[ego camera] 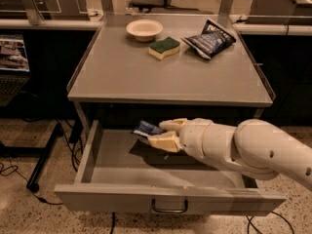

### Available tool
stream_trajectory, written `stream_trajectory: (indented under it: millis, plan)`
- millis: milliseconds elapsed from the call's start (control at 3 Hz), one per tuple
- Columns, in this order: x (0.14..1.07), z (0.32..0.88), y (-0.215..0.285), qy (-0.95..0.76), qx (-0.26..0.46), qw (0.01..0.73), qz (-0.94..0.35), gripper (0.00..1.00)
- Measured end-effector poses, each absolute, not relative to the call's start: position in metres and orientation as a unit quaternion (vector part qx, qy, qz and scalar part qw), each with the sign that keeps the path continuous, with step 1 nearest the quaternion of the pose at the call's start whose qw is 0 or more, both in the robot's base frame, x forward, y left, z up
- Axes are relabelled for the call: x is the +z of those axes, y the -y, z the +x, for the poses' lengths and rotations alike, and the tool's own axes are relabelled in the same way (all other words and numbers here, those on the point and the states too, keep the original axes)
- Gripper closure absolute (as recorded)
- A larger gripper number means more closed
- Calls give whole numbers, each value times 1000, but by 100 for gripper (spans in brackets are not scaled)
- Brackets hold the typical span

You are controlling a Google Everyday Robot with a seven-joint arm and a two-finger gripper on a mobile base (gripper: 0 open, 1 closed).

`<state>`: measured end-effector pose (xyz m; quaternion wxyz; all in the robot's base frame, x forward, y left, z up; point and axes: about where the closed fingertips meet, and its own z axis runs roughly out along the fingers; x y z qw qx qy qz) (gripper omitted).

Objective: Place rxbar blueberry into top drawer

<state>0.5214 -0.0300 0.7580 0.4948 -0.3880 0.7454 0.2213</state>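
Next, I should let go of the rxbar blueberry on the middle of the drawer's bottom (164, 149), straight behind the curved handle. The bar still hangs well above the drawer's bottom now, so I need to lower it first.
The top drawer (92, 150) is pulled out below the grey table, its front panel and curved handle (169, 208) facing me. My gripper (158, 132) reaches in from the right over the drawer's back half. It is shut on the rxbar blueberry (146, 128), a small dark blue wrapper with pale lettering that sticks out to the left of the fingers. The bar hangs well above the drawer floor. My cream arm (253, 147) covers the drawer's right side.
On the tabletop (117, 72) stand a cream bowl (144, 29), a green and yellow sponge (164, 48) and a crinkled dark blue chip bag (209, 39). Dark cables (29, 179) lie on the floor at the left.
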Motion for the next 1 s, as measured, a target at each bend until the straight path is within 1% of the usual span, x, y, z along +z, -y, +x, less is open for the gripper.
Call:
stream_trajectory:
  millis: [333, 1000]
  plan:
    - [729, 515, 50, -759, 206, 502, -360, 100]
    - [684, 513, 71, -784, 200, 488, -329, 100]
